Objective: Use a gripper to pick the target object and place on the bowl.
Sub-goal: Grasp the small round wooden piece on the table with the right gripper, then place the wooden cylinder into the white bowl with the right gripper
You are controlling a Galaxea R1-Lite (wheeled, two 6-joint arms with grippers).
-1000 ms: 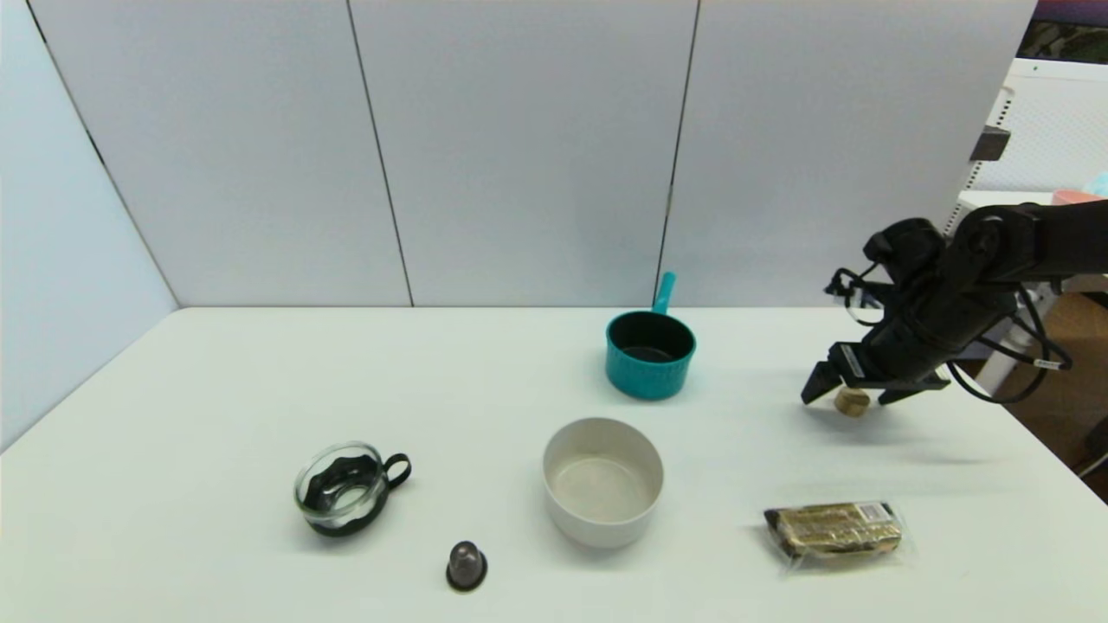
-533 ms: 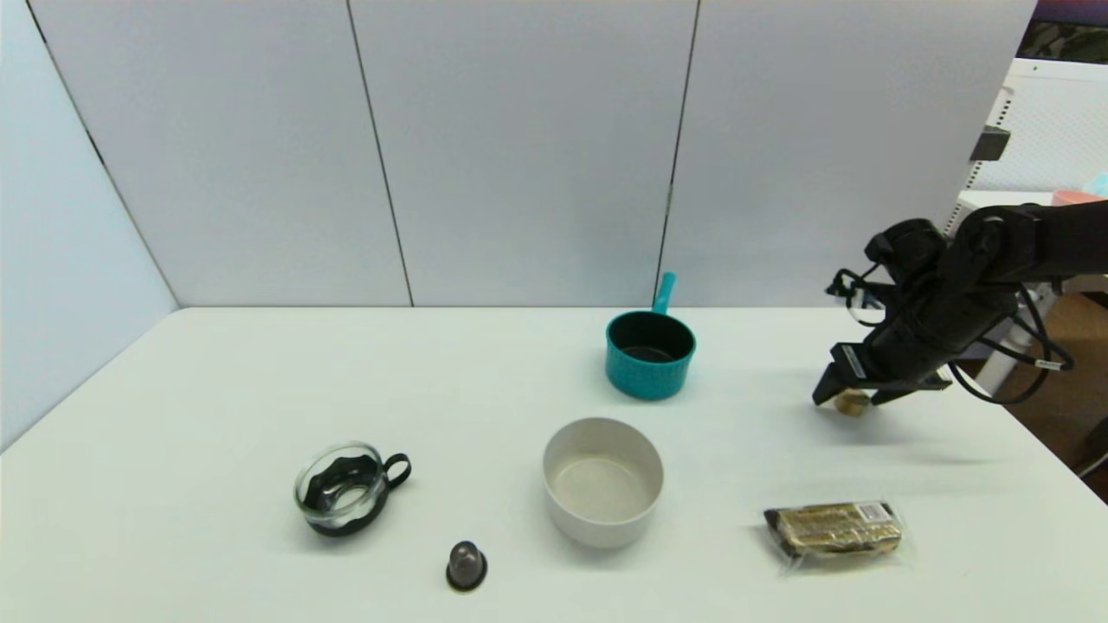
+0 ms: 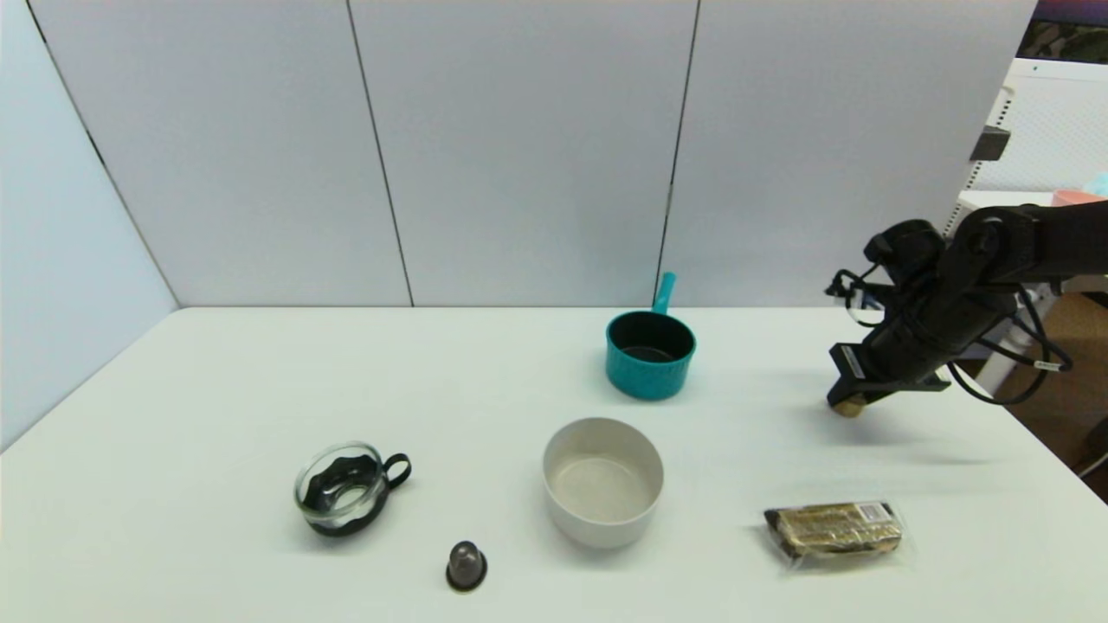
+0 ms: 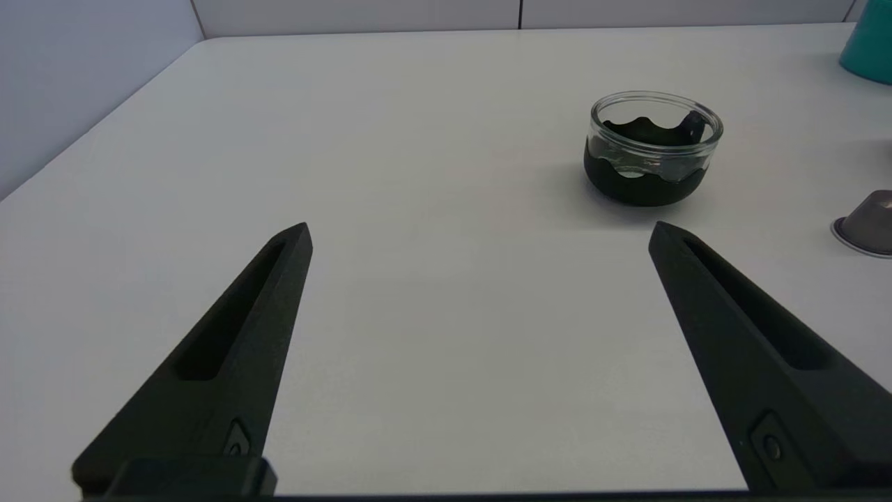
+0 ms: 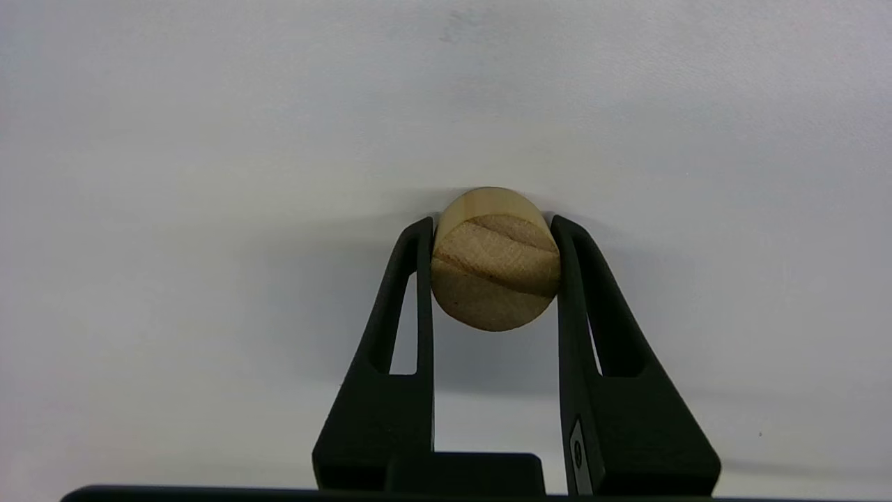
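Observation:
My right gripper is going to let go of the tan wooden cylinder above the inside bottom of the off-white bowl (image 3: 598, 490).
The small tan wooden cylinder (image 5: 495, 265) stands on the white table at the far right, mostly hidden by the claw in the head view (image 3: 849, 407). My right gripper (image 5: 493, 226) is shut on it, a finger pressed on each side, still down at the table (image 3: 847, 400). The off-white bowl (image 3: 603, 481) stands near the table's middle front, well to the left of the cylinder. My left gripper (image 4: 479, 237) is open and empty, low over the table's left part; it does not show in the head view.
A teal pot with a handle (image 3: 649, 353) stands behind the bowl. A plastic-wrapped brown bar (image 3: 833, 529) lies at the front right. A glass cup in a black holder (image 3: 344, 489) and a dark grey capsule (image 3: 467, 564) sit at the front left. The table's right edge is close to my right arm.
My right gripper's fingers, spread around the cylinder a second ago, have closed onto it. The arm has barely moved otherwise.

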